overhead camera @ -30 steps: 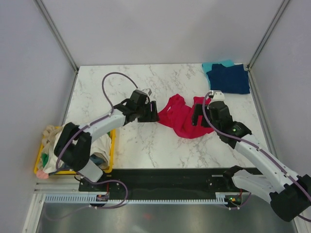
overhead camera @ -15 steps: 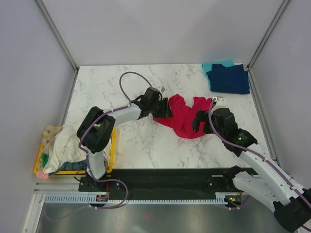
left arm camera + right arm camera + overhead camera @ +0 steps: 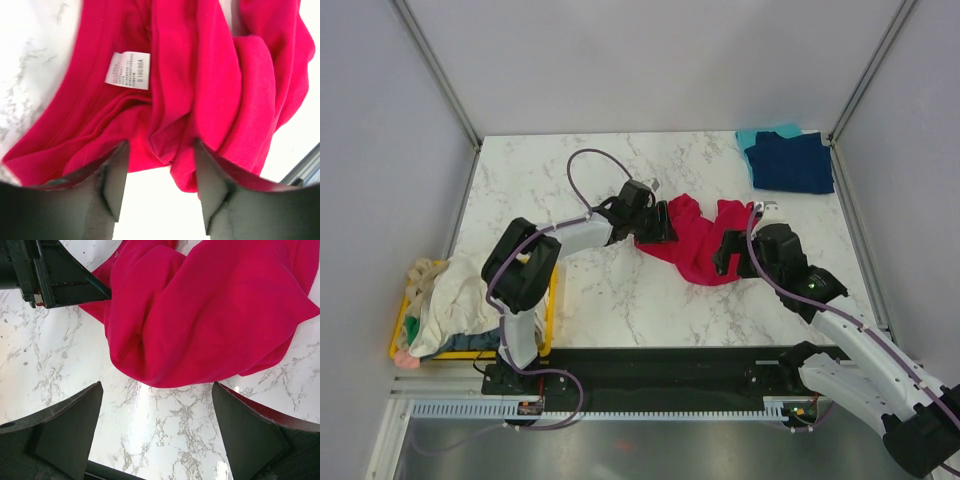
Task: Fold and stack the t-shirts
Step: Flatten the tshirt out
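Observation:
The crimson red t-shirt is bunched up next to its white label, so the robot's left gripper should pinch the t-shirt's fold there (image 3: 167, 149) and pull it toward the yellow bin before folding.
A crimson red t-shirt (image 3: 698, 240) lies crumpled mid-table; it also shows in the left wrist view (image 3: 200, 85), with a white label (image 3: 127, 70), and in the right wrist view (image 3: 210, 315). My left gripper (image 3: 655, 224) is open at the shirt's left edge, and a fold of red cloth reaches between its fingertips (image 3: 116, 170). My right gripper (image 3: 728, 256) is wide open just off the shirt's near edge and holds nothing (image 3: 157, 390). A folded navy t-shirt (image 3: 790, 162) lies on a teal t-shirt (image 3: 758, 134) at the back right.
A yellow bin (image 3: 552, 300) at the near left edge holds a cream shirt (image 3: 455, 300) and other clothes. Grey walls close in the marble table (image 3: 550, 180) on three sides. The left gripper's body (image 3: 50, 275) shows in the right wrist view.
My left gripper has moved right to the red shirt's left edge. My right gripper has drawn back toward the near side. The shirt has stayed as it was.

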`<move>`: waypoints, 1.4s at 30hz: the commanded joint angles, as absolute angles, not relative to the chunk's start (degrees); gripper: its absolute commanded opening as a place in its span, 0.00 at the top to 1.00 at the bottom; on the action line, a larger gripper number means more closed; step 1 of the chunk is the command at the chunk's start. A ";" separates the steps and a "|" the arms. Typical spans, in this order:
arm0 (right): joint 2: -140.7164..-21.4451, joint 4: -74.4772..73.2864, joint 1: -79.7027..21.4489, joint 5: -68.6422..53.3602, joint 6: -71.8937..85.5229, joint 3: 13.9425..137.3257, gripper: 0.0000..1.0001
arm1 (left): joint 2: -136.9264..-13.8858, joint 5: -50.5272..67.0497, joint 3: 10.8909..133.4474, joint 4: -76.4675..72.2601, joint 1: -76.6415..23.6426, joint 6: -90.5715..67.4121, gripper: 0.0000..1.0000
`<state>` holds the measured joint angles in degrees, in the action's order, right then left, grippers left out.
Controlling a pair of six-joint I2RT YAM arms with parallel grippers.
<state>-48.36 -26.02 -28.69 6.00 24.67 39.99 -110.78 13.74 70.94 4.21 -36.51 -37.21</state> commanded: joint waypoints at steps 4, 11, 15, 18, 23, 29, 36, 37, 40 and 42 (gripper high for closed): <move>-49.04 -25.58 -28.56 5.27 24.43 39.99 0.02 | -105.73 8.70 69.96 2.90 -36.48 -34.37 0.32; -49.13 -26.19 -28.56 4.75 24.35 40.17 0.02 | -109.24 9.23 71.71 1.85 -35.86 -34.10 0.42; -49.04 -26.46 -28.48 4.75 24.35 40.08 0.02 | -110.65 9.76 72.69 1.67 -35.25 -34.45 0.51; -49.13 -26.63 -28.56 4.75 24.35 40.08 0.02 | -111.35 10.19 73.12 1.23 -35.07 -34.37 0.58; -49.83 -26.54 -28.48 4.75 24.08 40.08 0.02 | -112.67 11.07 74.09 0.97 -35.07 -34.54 0.67; -50.36 -26.19 -28.48 5.01 23.99 39.64 0.02 | -113.55 15.03 75.23 0.26 -35.07 -35.68 0.84; -54.57 -23.21 -28.56 4.48 26.01 39.73 0.02 | -107.24 10.91 79.62 9.18 -35.07 -35.42 0.98; -55.71 -22.33 -28.65 4.31 26.54 39.99 0.02 | -104.96 8.11 80.41 11.40 -35.07 -34.98 0.98; -61.41 -20.57 -28.48 5.53 28.30 40.69 0.02 | -94.07 1.88 84.36 20.72 -35.16 -32.09 0.98; -63.54 -18.99 -28.48 5.97 29.26 41.22 0.02 | -84.18 -2.00 84.73 24.68 -35.16 -31.03 0.98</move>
